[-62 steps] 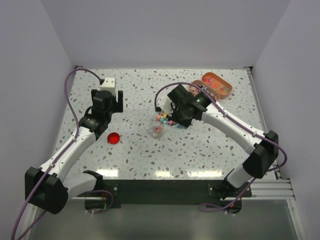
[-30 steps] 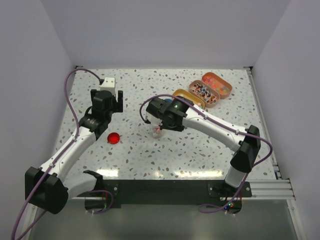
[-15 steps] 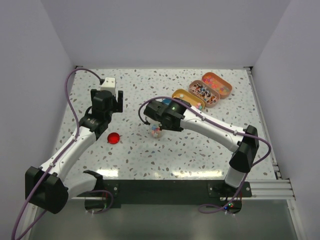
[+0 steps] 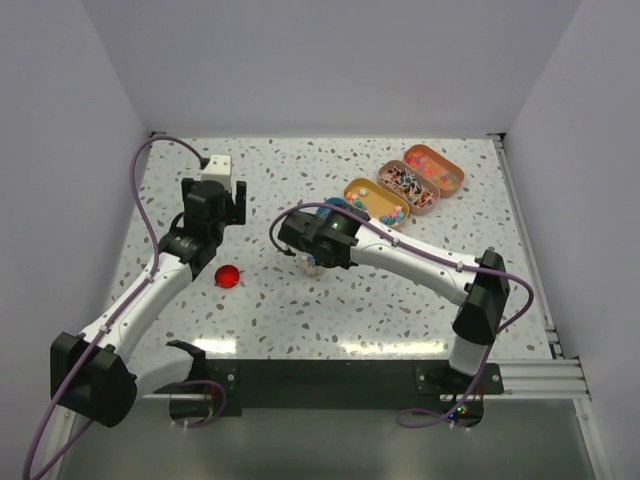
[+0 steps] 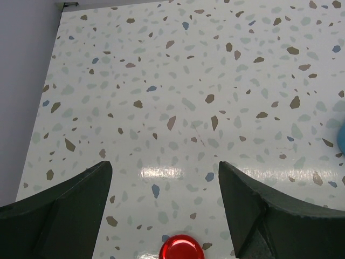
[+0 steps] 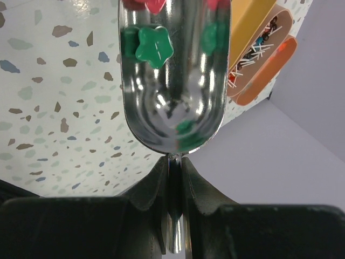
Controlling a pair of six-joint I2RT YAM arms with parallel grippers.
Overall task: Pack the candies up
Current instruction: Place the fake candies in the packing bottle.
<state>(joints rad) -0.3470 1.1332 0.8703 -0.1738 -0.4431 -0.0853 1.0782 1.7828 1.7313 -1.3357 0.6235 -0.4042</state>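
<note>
Next, I move my left gripper to the red lid's rim (image 4: 239, 275) (image 5: 202, 252) on the side facing the clear jar and close it there.
My right gripper (image 6: 173, 162) is shut on the thin handle of a silver metal scoop (image 6: 172, 91). In the scoop's bowl lie a green star-shaped candy (image 6: 154, 46) and some pink ones at the view's top edge. From above, the right gripper (image 4: 318, 240) hangs at mid-table over a small clear jar (image 4: 308, 264), which it mostly hides. More candies fill three oval tins: yellow (image 4: 375, 200), beige (image 4: 408, 187) and orange (image 4: 434, 168). My left gripper (image 5: 164, 172) is open with nothing between its fingers, well above the table and further back than the red round lid (image 5: 181, 249).
The red lid (image 4: 228, 276) lies on the speckled table left of the jar. The left gripper (image 4: 213, 210) hovers at the back left. Walls close in the table on the left, back and right.
The right arm has swung left with the scoop and now covers the jar. The left arm and the red lid have not moved.
</note>
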